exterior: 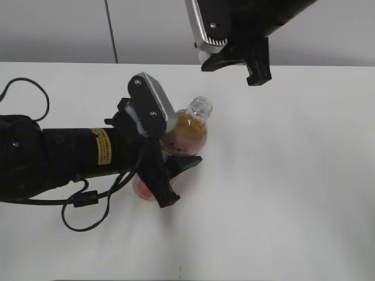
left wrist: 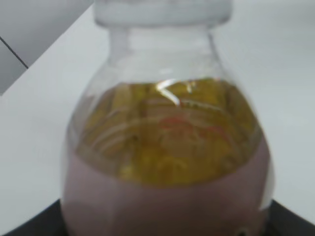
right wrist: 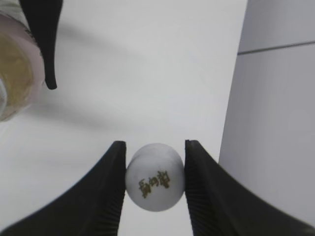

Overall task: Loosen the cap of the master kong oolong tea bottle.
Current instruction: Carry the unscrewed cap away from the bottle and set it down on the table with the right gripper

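The robot's right gripper will release the small white cap, now raised apart from the bottle's neck, on the bare white table, well out (exterior: 287, 171) beside the bottle.
The master kong oolong tea bottle (exterior: 186, 130) leans tilted above the white table, with amber tea inside and its neck mouth (exterior: 201, 106) bare. My left gripper (exterior: 176, 178) is shut on the bottle's pink-labelled body. The bottle fills the left wrist view (left wrist: 167, 162). My right gripper (exterior: 237, 67) is raised above and to the right of the neck, apart from it. In the right wrist view it (right wrist: 155, 147) is shut on the small white cap (right wrist: 155, 179), which has dark characters on top. The bottle shows at that view's left edge (right wrist: 12, 73).
The white table (exterior: 281, 175) spreads out to the right and front. A black cable (exterior: 88, 202) loops beside the left arm. A grey wall (exterior: 146, 29) with a dark seam stands behind the table's far edge.
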